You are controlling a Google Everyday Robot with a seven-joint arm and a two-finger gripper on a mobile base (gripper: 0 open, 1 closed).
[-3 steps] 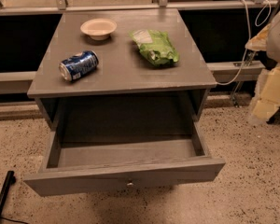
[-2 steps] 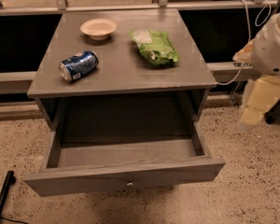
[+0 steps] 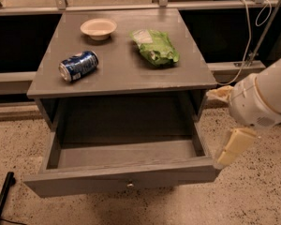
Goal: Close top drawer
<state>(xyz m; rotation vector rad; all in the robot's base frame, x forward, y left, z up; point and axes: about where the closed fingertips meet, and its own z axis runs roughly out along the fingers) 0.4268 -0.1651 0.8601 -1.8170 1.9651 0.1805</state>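
My gripper will go next to the flat front (image 3: pixel 163 180) of the top drawer, beside the metal knob. It should close there.
The top drawer (image 3: pixel 122 178) is a wide, shallow grey drawer pulled far out of the grey cabinet, and its inside looks bare. A small round metal knob (image 3: pixel 129 185) sits at the centre of its long flat front. My gripper (image 3: pixel 230 149) hangs from the white arm (image 3: pixel 264 95) on the right. Its cream tip is right beside the drawer's front right corner; I cannot tell whether it touches it. The lower drawers are out of view.
On the cabinet top (image 3: pixel 131 74) lie a blue soda can (image 3: pixel 78 65) on its side, a small cream bowl (image 3: pixel 98 28) and a green snack bag (image 3: pixel 155 46). Cables (image 3: pixel 253 36) hang at the right rear. A black bar (image 3: pixel 2 197) stands on the speckled floor at bottom left.
My arm and gripper have moved left and down, from beside the cabinet's right side to the drawer's front right corner. The drawer has not visibly moved.
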